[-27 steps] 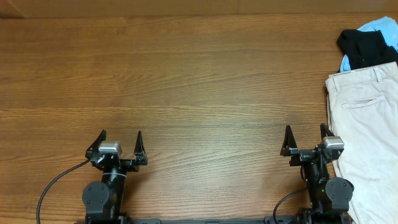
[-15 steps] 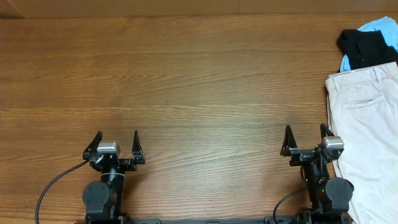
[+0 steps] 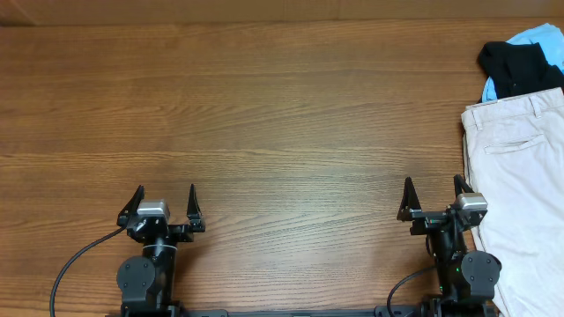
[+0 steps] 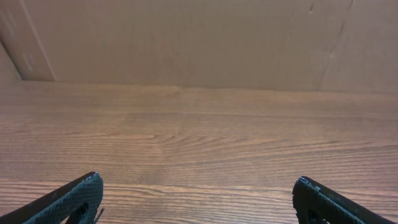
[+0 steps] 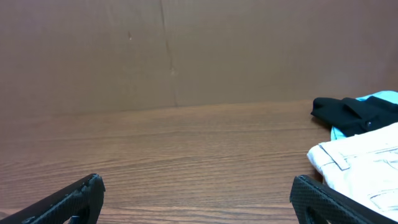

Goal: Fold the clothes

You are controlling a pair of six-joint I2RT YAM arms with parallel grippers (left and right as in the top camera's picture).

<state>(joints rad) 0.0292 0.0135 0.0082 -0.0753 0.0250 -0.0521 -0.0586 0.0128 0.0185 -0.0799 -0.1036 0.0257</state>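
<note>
Next, my right gripper grips the pale beige trousers at the waistband corner (image 3: 468, 115) (image 5: 313, 155), the corner next to the bare wood, near the black garment.
The clothes, a pale beige pair of trousers (image 3: 523, 180) with waistband, belt loops and a slit back pocket, lie flat at the table's right edge, waistband towards the back. They also show at the right of the right wrist view (image 5: 364, 163). My right gripper (image 3: 434, 195) is open and empty near the front edge, its right finger close to the trousers' left edge. My left gripper (image 3: 164, 202) is open and empty at the front left, over bare wood (image 4: 198, 193). In the right wrist view the right gripper (image 5: 199, 198) has bare wood between its fingers.
A black garment (image 3: 518, 66) lies on a light blue garment (image 3: 539, 37) at the back right corner, just behind the trousers; both also show in the right wrist view (image 5: 348, 113). A brown cardboard wall (image 4: 199, 43) stands behind the wooden table (image 3: 264, 132).
My left gripper has shifted slightly to the left. The right arm and the clothes have not moved.
</note>
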